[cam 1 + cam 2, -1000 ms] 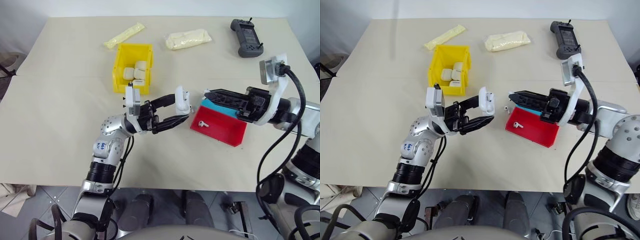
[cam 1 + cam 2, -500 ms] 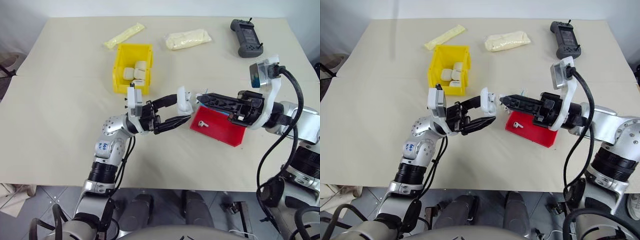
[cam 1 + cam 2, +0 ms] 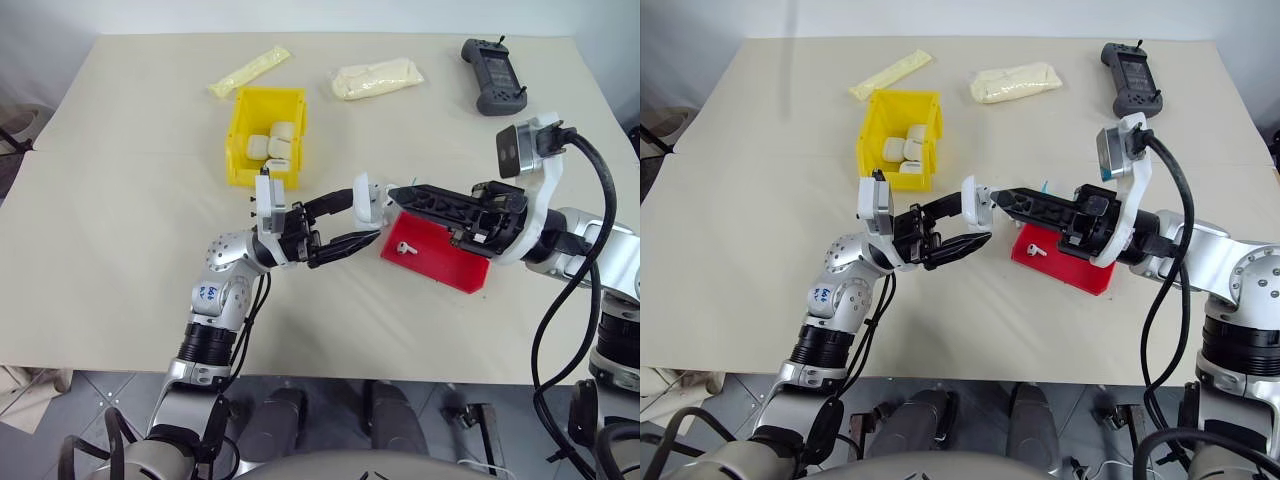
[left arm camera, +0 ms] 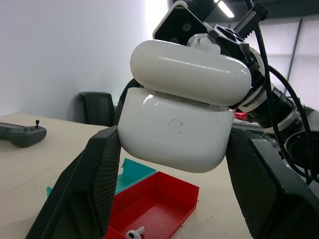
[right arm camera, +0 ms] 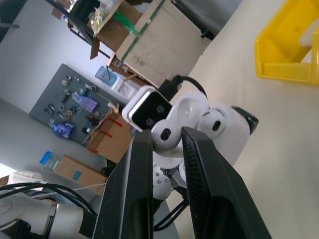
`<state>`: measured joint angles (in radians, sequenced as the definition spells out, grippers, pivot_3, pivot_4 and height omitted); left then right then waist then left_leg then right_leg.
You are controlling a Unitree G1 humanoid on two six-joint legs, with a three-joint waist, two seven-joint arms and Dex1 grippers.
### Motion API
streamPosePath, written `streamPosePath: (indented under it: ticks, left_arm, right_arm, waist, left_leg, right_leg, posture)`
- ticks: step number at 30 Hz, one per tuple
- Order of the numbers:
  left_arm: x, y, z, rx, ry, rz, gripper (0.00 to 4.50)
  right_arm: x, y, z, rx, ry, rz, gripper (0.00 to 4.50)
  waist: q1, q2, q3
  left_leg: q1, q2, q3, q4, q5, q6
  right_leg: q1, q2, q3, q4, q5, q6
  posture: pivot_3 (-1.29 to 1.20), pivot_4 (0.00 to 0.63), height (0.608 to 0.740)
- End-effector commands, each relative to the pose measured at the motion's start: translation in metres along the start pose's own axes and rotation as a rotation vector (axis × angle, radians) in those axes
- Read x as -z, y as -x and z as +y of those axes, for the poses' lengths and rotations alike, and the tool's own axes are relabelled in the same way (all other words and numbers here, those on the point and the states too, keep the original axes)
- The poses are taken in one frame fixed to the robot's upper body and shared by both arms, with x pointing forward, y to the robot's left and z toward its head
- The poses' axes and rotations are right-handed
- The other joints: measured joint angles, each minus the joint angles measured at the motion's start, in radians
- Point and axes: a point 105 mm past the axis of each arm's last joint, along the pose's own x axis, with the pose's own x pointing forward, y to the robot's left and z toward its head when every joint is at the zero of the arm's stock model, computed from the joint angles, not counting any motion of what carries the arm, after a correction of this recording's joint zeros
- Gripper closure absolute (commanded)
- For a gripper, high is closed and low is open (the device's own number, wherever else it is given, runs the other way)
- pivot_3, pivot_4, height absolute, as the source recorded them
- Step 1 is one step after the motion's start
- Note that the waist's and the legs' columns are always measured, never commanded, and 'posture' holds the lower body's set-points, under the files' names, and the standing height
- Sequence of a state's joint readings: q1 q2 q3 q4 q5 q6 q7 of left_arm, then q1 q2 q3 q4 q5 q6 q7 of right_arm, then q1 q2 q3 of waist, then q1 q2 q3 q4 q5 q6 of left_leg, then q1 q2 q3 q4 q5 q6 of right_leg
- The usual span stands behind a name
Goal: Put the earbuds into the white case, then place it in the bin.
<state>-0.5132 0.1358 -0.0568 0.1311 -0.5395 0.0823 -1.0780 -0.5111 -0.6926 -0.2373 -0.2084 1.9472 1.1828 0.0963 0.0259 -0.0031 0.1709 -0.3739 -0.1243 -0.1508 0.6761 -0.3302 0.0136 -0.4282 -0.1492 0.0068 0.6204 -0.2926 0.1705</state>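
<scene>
The earbud in my right gripper needs to be released in the empty slot of the white case (image 3: 376,212) (image 5: 186,169), next to the seated earbud.
My left gripper (image 3: 363,216) is shut on the white case (image 3: 365,198), held above the table with its lid flipped open (image 4: 189,69). My right gripper (image 3: 393,192) reaches in from the right, its tips right at the open case. It is shut on one earbud (image 5: 162,135). Another white earbud (image 5: 215,124) seems to sit in the case body. A further earbud (image 3: 404,247) lies in the red tray (image 3: 450,262). The yellow bin (image 3: 240,130) stands behind my left gripper and holds several white cases.
The red tray with a teal part lies just right of the held case, under my right arm. Two pale yellow packets (image 3: 248,70) (image 3: 376,77) lie at the far side. A black controller (image 3: 494,75) sits at the far right.
My right gripper has moved left to the open case and its wrist has rolled. The left gripper and the case have stayed in place.
</scene>
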Motion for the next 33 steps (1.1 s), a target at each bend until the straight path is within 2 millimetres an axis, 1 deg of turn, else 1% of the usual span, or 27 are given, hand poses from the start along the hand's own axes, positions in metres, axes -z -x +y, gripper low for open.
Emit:
streamPosePath:
  ticks: [1, 10, 14, 19, 26, 28, 31, 33]
  left_arm:
    - [-0.01, -0.005, -0.001, 0.022, -0.045, -0.021, 1.66]
    - [-0.011, -0.005, -0.001, 0.02, -0.047, -0.022, 1.66]
    - [-0.012, -0.006, -0.001, 0.022, -0.045, -0.028, 1.66]
    - [-0.013, -0.006, -0.001, 0.024, -0.043, -0.035, 1.66]
    - [-0.013, -0.005, -0.002, 0.024, -0.044, -0.036, 1.66]
    - [-0.013, -0.005, -0.002, 0.025, -0.043, -0.037, 1.66]
    - [-0.013, -0.005, -0.002, 0.027, -0.042, -0.038, 1.66]
    - [-0.013, -0.005, -0.003, 0.028, -0.038, -0.039, 1.66]
  right_arm:
    - [0.002, 0.0, 0.008, -0.031, 0.014, 0.004, 4.01]
    - [0.01, -0.004, 0.008, -0.049, -0.006, 0.011, 4.01]
    - [0.015, -0.005, 0.002, -0.015, -0.029, 0.021, 4.01]
    - [0.017, -0.01, -0.009, 0.056, -0.052, 0.016, 4.01]
    - [0.017, -0.016, -0.009, 0.061, -0.044, 0.032, 4.01]
    - [0.016, -0.017, -0.008, 0.061, -0.04, 0.028, 3.3]
    - [0.015, -0.018, -0.007, 0.064, -0.029, 0.032, 2.52]
    - [0.015, -0.018, -0.006, 0.067, -0.016, 0.039, 1.85]
  waist:
    - [0.0, 0.0, 0.0]
    - [0.0, 0.0, 0.0]
    - [0.0, 0.0, 0.0]
    - [0.0, 0.0, 0.0]
    - [0.0, 0.0, 0.0]
    - [0.0, 0.0, 0.0]
    - [0.0, 0.0, 0.0]
    - [0.0, 0.0, 0.0]
  left_leg:
    - [0.0, 0.0, 0.0, 0.0, 0.0, 0.0]
    - [0.0, 0.0, 0.0, -0.001, 0.0, 0.0]
    - [0.0, 0.0, 0.0, -0.001, 0.0, 0.0]
    - [0.0, 0.0, 0.0, -0.001, 0.0, 0.0]
    - [0.0, 0.0, 0.0, -0.001, 0.0, 0.0]
    - [0.0, 0.0, 0.0, -0.001, 0.0, 0.0]
    - [0.0, 0.0, 0.0, -0.001, 0.0, 0.0]
    - [0.0, 0.0, 0.0, -0.001, 0.0, 0.0]
  right_leg:
    - [0.0, 0.0, 0.0, 0.0, 0.0, 0.0]
    - [0.0, 0.0, 0.0, 0.0, 0.0, 0.0]
    - [0.0, 0.0, 0.0, -0.001, 0.0, 0.0]
    - [0.0, 0.0, 0.0, -0.001, 0.0, 0.0]
    - [0.0, 0.0, 0.0, -0.001, 0.0, 0.0]
    - [0.0, 0.0, 0.0, -0.001, 0.0, 0.0]
    - [0.0, 0.0, 0.0, -0.002, 0.0, 0.0]
    - [0.0, 0.0, 0.0, -0.002, 0.0, 0.0]
  posture:
    - [0.0, 0.15, 0.74]
    - [0.0, 0.15, 0.74]
    - [0.0, 0.15, 0.74]
    - [0.0, 0.15, 0.74]
    - [0.0, 0.15, 0.74]
    - [0.0, 0.15, 0.74]
    - [0.0, 0.15, 0.74]
    - [0.0, 0.15, 0.74]
